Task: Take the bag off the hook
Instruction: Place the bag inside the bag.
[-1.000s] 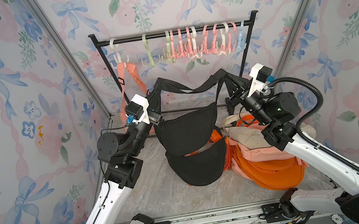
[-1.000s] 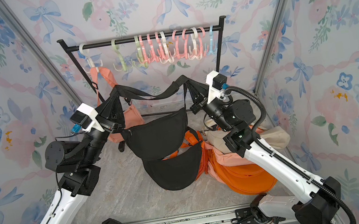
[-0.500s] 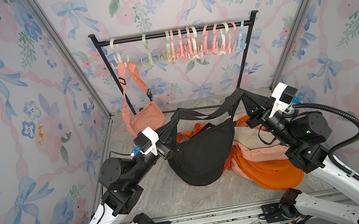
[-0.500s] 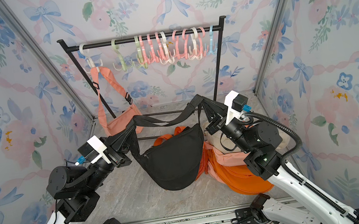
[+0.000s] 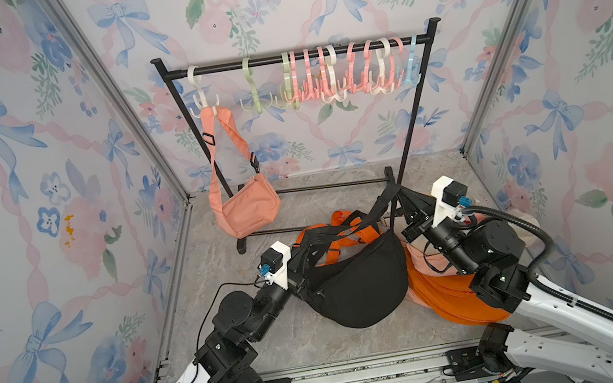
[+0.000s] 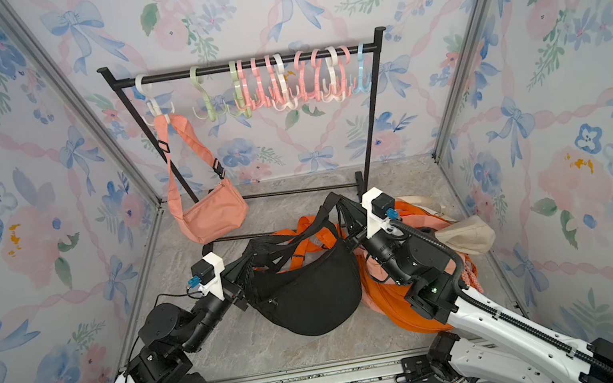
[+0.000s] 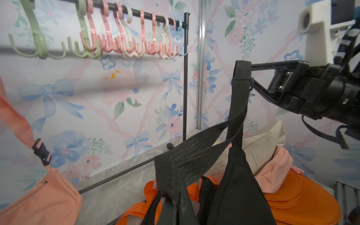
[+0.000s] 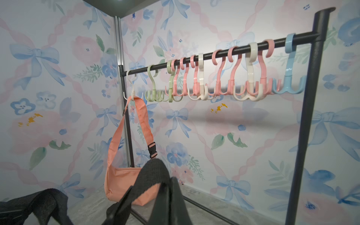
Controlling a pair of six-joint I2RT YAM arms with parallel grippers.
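Observation:
Next, my left gripper releases the black strap on the orange straps lying (image 5: 303,252) behind the black crescent bag.
A black crescent bag (image 5: 358,285) (image 6: 310,297) lies low on the floor beside a pile of orange bags, off the rack. Its black webbing strap (image 7: 239,93) runs between my two grippers. My left gripper (image 5: 300,250) (image 7: 175,196) is shut on the strap close to the bag's left end. My right gripper (image 5: 402,195) (image 8: 171,181) is shut on a loop of the strap, held higher by the rack's right leg. A salmon bag (image 5: 249,210) (image 8: 120,185) hangs by its strap from the white hook (image 5: 203,100) at the rail's left end.
The black rack rail (image 5: 295,57) carries several bare green, pink, white and blue hooks. Its base bars cross the floor behind the bags. Orange bags (image 5: 453,298) and a cream bag (image 6: 468,235) are heaped under my right arm. Flowered walls close in on three sides.
Both arms came down and toward the front with the black bag's strap in them. The bag went from hanging in the air in front of the rack to lying on the floor.

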